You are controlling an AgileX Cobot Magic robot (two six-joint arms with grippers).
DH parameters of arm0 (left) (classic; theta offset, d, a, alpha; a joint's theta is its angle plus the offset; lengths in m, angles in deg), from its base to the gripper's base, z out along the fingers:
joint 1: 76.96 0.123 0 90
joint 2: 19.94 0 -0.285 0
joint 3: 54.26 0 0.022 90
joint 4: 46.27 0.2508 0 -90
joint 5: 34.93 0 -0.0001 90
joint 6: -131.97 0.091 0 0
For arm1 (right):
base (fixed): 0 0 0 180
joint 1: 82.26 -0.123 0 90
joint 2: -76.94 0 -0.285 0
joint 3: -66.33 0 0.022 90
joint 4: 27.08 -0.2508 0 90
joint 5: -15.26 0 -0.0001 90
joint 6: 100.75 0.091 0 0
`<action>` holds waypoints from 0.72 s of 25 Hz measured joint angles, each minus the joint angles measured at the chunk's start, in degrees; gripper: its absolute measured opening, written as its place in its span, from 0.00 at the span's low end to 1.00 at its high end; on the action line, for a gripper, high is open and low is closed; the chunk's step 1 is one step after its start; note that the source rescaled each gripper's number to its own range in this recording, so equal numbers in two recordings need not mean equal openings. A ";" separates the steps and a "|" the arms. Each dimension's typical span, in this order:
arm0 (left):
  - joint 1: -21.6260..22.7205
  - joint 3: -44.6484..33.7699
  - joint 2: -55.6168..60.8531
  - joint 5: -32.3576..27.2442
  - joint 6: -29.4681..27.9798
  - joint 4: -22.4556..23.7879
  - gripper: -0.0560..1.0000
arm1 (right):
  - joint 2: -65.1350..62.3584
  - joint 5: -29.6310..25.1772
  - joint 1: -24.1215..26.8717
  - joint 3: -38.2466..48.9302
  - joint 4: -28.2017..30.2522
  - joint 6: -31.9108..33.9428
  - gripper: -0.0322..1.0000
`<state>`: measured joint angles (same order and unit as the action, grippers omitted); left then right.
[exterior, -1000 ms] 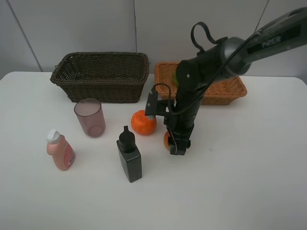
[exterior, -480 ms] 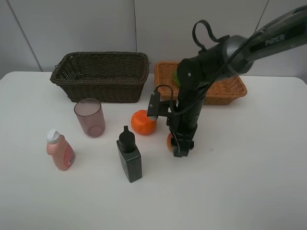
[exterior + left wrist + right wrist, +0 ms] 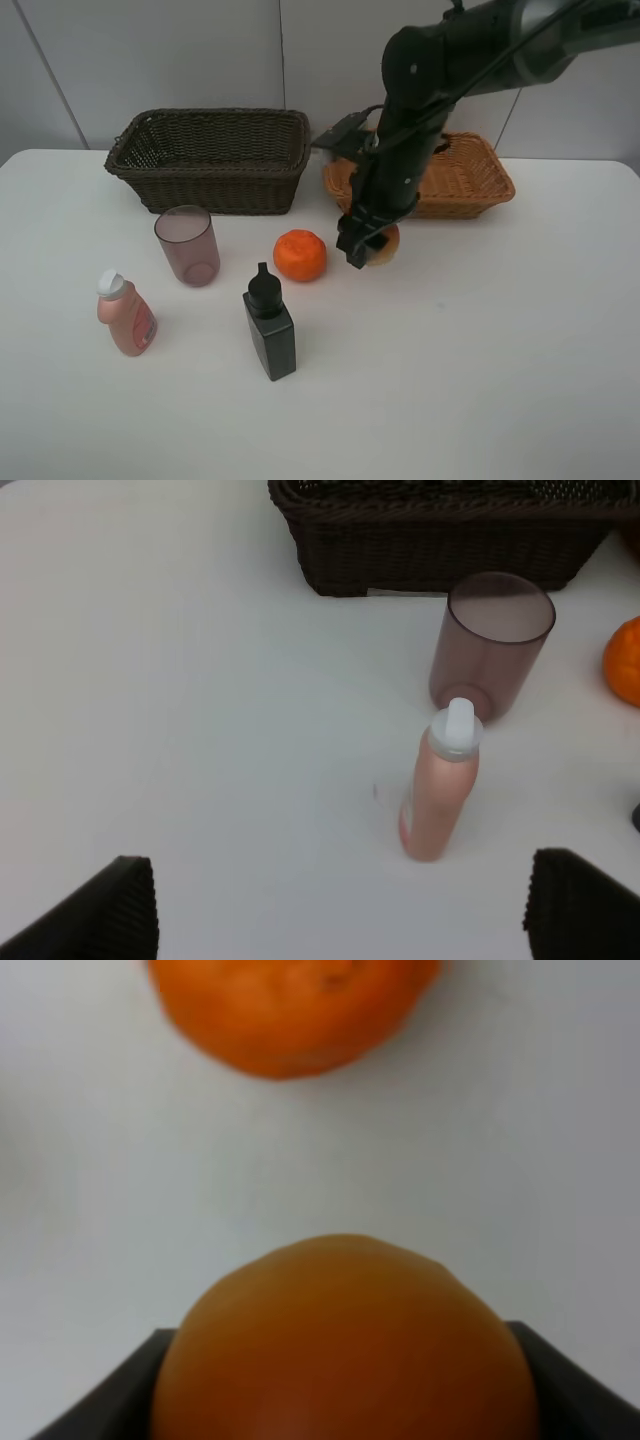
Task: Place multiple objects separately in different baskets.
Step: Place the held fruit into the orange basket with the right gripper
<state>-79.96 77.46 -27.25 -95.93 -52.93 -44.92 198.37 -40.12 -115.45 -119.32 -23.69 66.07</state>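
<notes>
My right gripper needs to let go of the peach-like fruit on the light orange-tan basket's bottom (image 3: 443, 170), away from the dark brown basket.
My right gripper (image 3: 368, 246) is shut on the red-orange peach-like fruit (image 3: 386, 243) and holds it above the table, in front of the light orange-tan basket (image 3: 470, 180). In the right wrist view the fruit (image 3: 345, 1345) fills the space between the jaws, with the orange tangerine (image 3: 290, 1005) on the table beyond. The tangerine (image 3: 300, 255), mauve cup (image 3: 187, 245), pink bottle (image 3: 126, 315) and black square bottle (image 3: 269, 322) stand on the table. The dark brown basket (image 3: 210, 158) sits at the back left. My left gripper (image 3: 340, 905) is open, hovering near the pink bottle (image 3: 440, 790) and cup (image 3: 495, 640).
The white table (image 3: 480, 380) runs to a pale wall behind the baskets. The two baskets stand side by side at the back with a narrow gap between them. The right arm reaches in from the upper right over the tan basket.
My right gripper has lifted the peach-like fruit off the table and carried it back toward the tan basket. The other objects have not moved.
</notes>
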 joint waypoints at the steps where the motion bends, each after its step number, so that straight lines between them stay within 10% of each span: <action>1: 0.00 0.00 0.00 0.00 0.00 0.00 0.96 | 0.00 -1.07 0.72 -1.33 0.29 4.10 0.43; 8: 0.00 0.00 0.00 0.00 0.00 0.00 0.96 | -0.17 -5.76 7.49 -8.93 1.11 18.55 0.43; 18: 0.00 0.00 0.00 0.00 0.00 0.00 0.96 | 3.32 -5.22 16.70 -16.94 1.86 21.54 0.43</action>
<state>-79.96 77.46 -27.25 -95.93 -52.93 -44.92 201.70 -45.34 -98.75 -136.26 -21.84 87.61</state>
